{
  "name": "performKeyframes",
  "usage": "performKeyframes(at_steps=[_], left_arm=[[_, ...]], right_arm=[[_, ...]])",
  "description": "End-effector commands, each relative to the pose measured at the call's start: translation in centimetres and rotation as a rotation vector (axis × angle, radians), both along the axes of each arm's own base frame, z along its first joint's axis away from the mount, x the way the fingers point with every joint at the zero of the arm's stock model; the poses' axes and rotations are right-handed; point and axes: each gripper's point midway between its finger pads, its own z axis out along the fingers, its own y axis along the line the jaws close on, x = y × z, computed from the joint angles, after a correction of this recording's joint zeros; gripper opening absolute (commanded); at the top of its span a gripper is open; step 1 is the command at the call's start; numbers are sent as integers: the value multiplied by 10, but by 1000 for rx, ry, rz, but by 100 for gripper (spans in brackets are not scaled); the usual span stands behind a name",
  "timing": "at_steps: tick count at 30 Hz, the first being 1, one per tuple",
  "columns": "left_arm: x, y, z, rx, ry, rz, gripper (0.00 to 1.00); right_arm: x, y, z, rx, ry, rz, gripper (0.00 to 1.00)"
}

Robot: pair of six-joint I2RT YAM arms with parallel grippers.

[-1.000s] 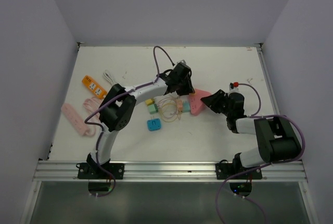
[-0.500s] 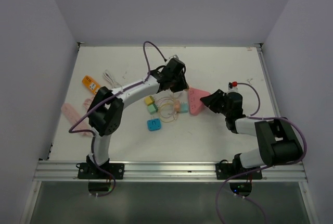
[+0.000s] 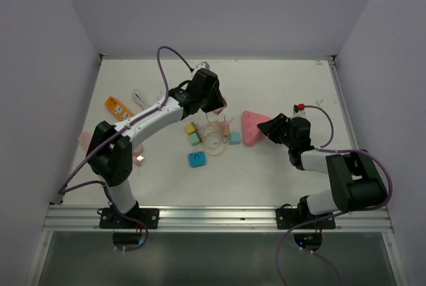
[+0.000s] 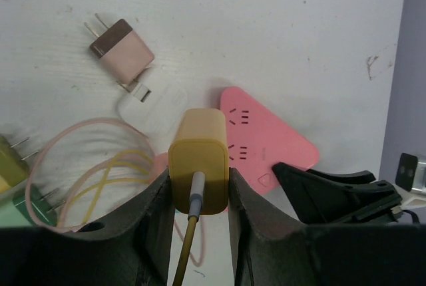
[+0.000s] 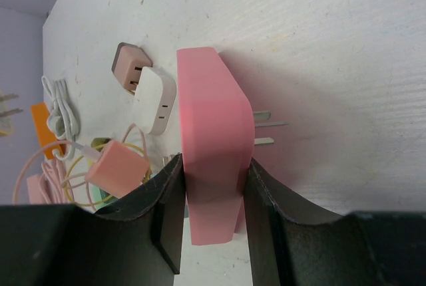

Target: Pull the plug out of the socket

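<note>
My right gripper has the pink socket. It will put the socket down on the table (image 3: 161, 101) (image 5: 84, 93) close beside the bundled white cable.
My left gripper (image 4: 198, 196) is shut on a yellow plug (image 4: 198, 168) with a yellow cable, held above the table and apart from the socket. In the top view the left gripper (image 3: 214, 103) sits left of and behind the pink triangular socket (image 3: 251, 128). My right gripper (image 5: 213, 183) is shut on the pink socket (image 5: 213, 133), with its metal prongs sticking out to the right in the right wrist view. The socket also shows in the left wrist view (image 4: 263, 140), with the right gripper's dark fingers at its lower right corner.
A brown charger (image 4: 122, 50) and a white charger (image 4: 152, 108) lie near the socket. Coiled pink and yellow cables (image 3: 214, 136), green (image 3: 194, 138) and blue (image 3: 197, 159) adapters lie mid-table. An orange power strip (image 3: 119, 109) lies at the left.
My left gripper has moved back and left, away from the pink socket, carrying the yellow plug off it. The right gripper has stayed on the socket.
</note>
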Motion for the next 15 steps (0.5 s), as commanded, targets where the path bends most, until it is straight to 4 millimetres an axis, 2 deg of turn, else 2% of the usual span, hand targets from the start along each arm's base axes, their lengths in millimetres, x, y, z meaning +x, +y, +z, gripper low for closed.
performKeyframes(at_steps=[1, 5, 7, 11, 14, 15], left_arm=[[-4, 26, 3, 41, -30, 17, 0], [-15, 33, -19, 70, 15, -3, 0], [-21, 33, -33, 76, 39, -20, 5], [-32, 35, -50, 68, 66, -40, 13], [-38, 36, -58, 62, 78, -48, 22], [-39, 35, -58, 57, 77, -55, 29]], right_arm=[[-36, -35, -64, -188, 230, -69, 0], [-36, -35, -65, -189, 231, -67, 0], [-35, -35, -64, -187, 230, -68, 0], [-36, -33, -65, -188, 229, -58, 0], [-35, -33, -64, -186, 225, -53, 0], [-36, -32, -64, -184, 224, -51, 0]])
